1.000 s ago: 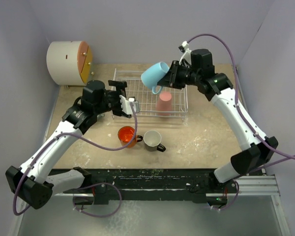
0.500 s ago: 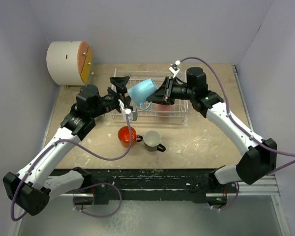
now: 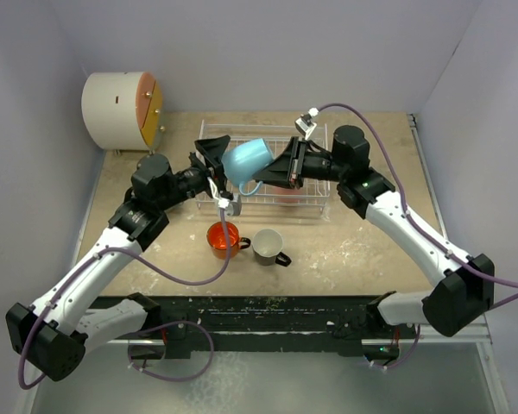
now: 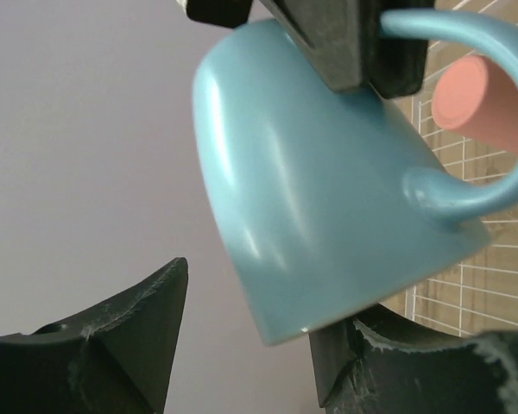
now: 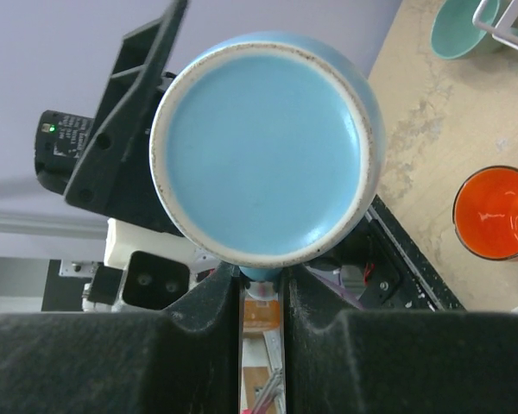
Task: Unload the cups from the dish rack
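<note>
The mug's bottom faces my right gripper, so I need to grip the light blue mug's rim (image 4: 414,272) with my left gripper, turn the mug upright and take hold of its handle again.
My right gripper (image 3: 281,171) (image 5: 261,280) is shut on the handle of the light blue mug (image 3: 249,159) (image 5: 266,147) and holds it tilted in the air above the dish rack (image 3: 321,195). Facing it, my left gripper (image 3: 219,169) (image 4: 255,302) is open, its fingers straddling the mug's (image 4: 328,181) open end. One finger (image 4: 121,336) stands clear of the wall; the other sits at the rim. The pink tumbler (image 4: 483,108) stands upside down in the rack (image 4: 492,276). An orange mug (image 3: 223,237) and a white mug (image 3: 268,246) stand on the table in front. A teal-green mug (image 5: 459,26) sits on the table by the rack's corner.
A white drum with an orange-yellow face (image 3: 121,110) stands at the back left of the table. Grey walls close in the back and both sides. The arms' black base rail (image 3: 268,310) runs along the near edge.
My right arm has carried the light blue mug left, to my left gripper. The left gripper has turned to face it, and its jaws have narrowed around the mug's mouth.
</note>
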You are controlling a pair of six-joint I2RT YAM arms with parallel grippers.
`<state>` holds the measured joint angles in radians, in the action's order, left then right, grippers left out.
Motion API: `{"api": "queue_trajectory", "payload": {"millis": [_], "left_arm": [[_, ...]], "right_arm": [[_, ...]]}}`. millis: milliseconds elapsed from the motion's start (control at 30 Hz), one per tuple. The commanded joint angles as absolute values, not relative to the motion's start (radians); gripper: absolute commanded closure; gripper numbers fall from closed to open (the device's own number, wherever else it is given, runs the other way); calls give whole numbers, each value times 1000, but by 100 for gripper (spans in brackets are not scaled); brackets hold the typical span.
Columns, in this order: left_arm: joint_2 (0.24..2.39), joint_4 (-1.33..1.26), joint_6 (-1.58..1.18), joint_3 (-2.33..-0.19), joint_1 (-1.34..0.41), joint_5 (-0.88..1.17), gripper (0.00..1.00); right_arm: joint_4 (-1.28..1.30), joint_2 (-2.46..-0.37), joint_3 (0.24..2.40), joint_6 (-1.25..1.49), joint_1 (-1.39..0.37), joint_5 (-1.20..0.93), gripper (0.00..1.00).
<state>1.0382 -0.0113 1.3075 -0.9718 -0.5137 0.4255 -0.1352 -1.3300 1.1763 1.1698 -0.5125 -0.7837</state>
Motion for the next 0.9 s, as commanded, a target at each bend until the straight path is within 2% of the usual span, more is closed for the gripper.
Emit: {"api": "queue_trajectory", "payload": {"millis": [0,300,367,400,433,467,500,533,600,733,867], "left_arm": [[1012,-112,1334,-987,-537,462,42],[969,-20,1357,-971,-623,436,44],[968,-20,1356,-972,-657,424,49],[968,-19,1357,-973,-674,417,56],[969,-19,1357,-975,-687,411,76],[971,-20,1355,-976,-694,411,91],[973,-24,1356,-978,-696,409,99],[980,-25,1350,-981,-695,400,100],[995,3,1332,-1004,-695,373,100],[1029,120,1273,-1070,-695,328,100],[1100,314,1164,-1201,-694,267,100]], "right_arm": [[-246,-1284,1188,1196,-534,-824,100],[-241,-1310,1206,1191,-574,-797,100],[-253,-1315,1197,1197,-586,-792,100],[-261,-1316,1191,1202,-589,-792,100],[-271,-1316,1185,1208,-590,-794,100],[-280,-1316,1182,1209,-590,-794,100],[-265,-1317,1185,1201,-589,-797,100],[-220,-1320,1194,1178,-590,-814,99],[-184,-1321,1218,1151,-586,-817,92],[25,-1324,1300,988,-566,-757,64],[238,-1307,1381,794,-539,-629,44]]}}
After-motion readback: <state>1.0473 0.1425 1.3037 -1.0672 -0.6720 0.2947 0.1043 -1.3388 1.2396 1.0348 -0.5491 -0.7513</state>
